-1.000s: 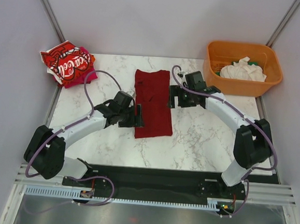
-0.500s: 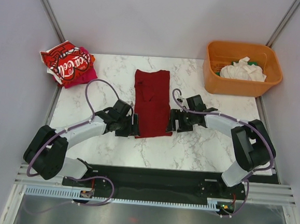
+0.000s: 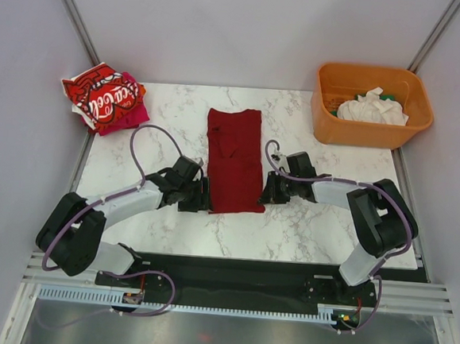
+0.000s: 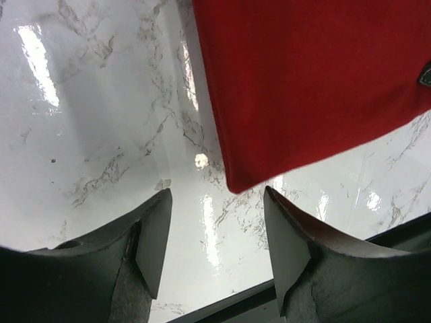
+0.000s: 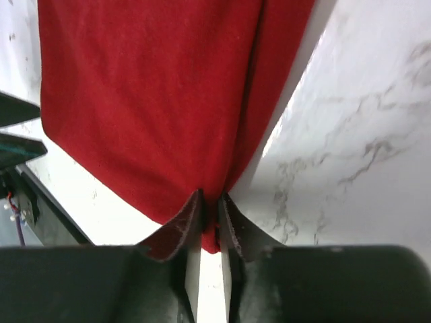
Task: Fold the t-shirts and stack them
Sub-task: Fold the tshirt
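The dark red t-shirt's loose near corner is ahead of my left gripper's fingers; it should reach forward and pinch that corner [image 4: 238, 177] before folding.
A plain dark red t-shirt [image 3: 232, 160], folded into a long strip, lies flat in the middle of the table. My right gripper [image 5: 210, 205] is shut on its near right corner, with cloth [image 5: 148, 101] pinched between the jaws. At the near left corner my left gripper [image 4: 217, 195] stands open low over the marble. The cloth's corner [image 4: 236, 180] lies just ahead of its jaws, untouched. A bright red t-shirt with white lettering [image 3: 100, 96] rests on a magenta one [image 3: 132, 116] at the far left. A white t-shirt [image 3: 372, 107] sits in the tub.
An orange plastic tub [image 3: 326, 120] stands at the far right corner. Grey walls close in the table on both sides and at the back. The black base rail [image 3: 230, 272] runs along the near edge, behind both arms.
Both grippers came toward the near end of the dark red t-shirt. The right one shut on its near right corner. The left one narrowed a little but stays open.
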